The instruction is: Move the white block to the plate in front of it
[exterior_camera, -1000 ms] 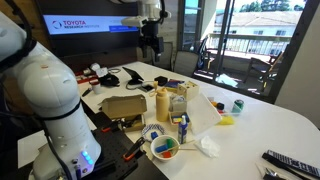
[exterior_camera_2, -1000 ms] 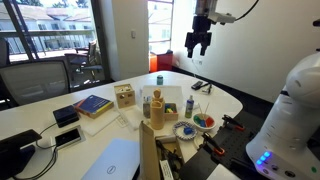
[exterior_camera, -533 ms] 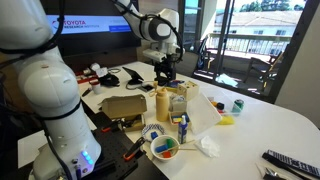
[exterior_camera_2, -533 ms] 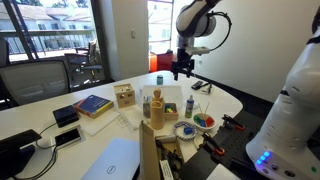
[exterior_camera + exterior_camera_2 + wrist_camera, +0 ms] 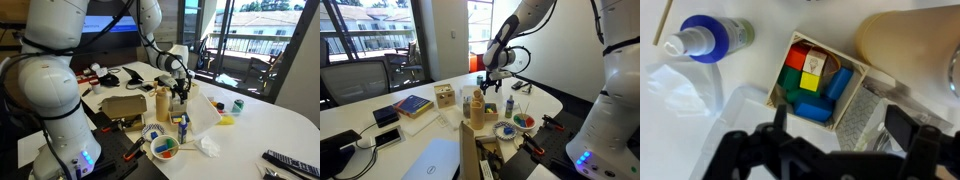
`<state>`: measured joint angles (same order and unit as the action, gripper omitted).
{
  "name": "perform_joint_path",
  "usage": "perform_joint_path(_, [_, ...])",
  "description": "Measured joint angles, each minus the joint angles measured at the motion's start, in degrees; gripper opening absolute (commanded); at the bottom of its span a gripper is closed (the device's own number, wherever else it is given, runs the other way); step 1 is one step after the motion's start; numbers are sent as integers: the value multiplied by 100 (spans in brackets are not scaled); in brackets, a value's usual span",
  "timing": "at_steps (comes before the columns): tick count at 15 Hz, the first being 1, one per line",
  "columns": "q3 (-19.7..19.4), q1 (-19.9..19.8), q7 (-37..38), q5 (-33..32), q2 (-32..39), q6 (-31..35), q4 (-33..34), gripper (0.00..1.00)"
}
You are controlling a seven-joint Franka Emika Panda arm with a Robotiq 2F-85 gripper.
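Note:
The gripper should close on the white block's sides (image 5: 178,117) (image 5: 814,62), between the red block and the blue block close by in the wooden box.
In the wrist view a small wooden box (image 5: 855,95) holds red, green, yellow and blue blocks and one pale whitish block (image 5: 815,63) near its top edge. My gripper (image 5: 840,122) is open and empty, its fingers hanging above the box's lower right corner. In both exterior views the gripper (image 5: 180,93) (image 5: 488,88) hovers just above the box (image 5: 490,109), beside the tan bottle (image 5: 162,103). A round plate (image 5: 165,149) with coloured pieces lies nearer the table's front edge; it also shows in an exterior view (image 5: 523,121).
A blue-capped spray bottle (image 5: 705,38) lies next to the box, with clear plastic (image 5: 685,90) below it. The tan bottle (image 5: 905,40) stands close on the other side. A crumpled white wad (image 5: 209,146), a cardboard box (image 5: 124,106), a book (image 5: 412,105) and cables crowd the table.
The arm has come down from high at the back of the table to just above the box of blocks beside the tan bottle. The gripper has stayed open.

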<state>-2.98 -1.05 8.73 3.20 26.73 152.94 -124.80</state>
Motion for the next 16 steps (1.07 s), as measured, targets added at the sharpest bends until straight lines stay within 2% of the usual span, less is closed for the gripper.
perform_joint_path(5, [-20,29,323,55,856,7,611,100])
perform_joint_path(11, [-154,175,821,66,1059,5,648,100])
perform_joint_path(16, [-153,186,878,207,1329,0,647,100])
